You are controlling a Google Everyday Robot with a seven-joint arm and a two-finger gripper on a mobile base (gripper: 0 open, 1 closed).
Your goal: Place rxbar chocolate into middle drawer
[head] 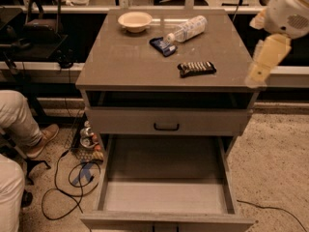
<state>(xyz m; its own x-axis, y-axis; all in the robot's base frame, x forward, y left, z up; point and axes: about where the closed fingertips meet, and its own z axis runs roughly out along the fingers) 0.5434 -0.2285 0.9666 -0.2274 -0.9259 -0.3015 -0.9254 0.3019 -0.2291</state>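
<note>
I should next close on the middle of the rxbar chocolate (197,68) on the cabinet top.
The rxbar chocolate (196,68), a dark flat wrapper with pale lettering, lies on the cabinet top (125,66) near its right front. The middle drawer (166,197) is pulled out wide below, and its grey floor is bare. My gripper (256,75) hangs at the end of the white arm by the cabinet top's right edge. It is to the right of the bar, apart from it, and holds nothing that I can see.
A cream bowl (135,21), a lying plastic bottle (188,29) and a blue-and-white snack packet (162,46) sit at the back of the top. A shallower drawer with a black handle (166,126) is shut. A person's legs (19,124) and cables (72,178) are at the left.
</note>
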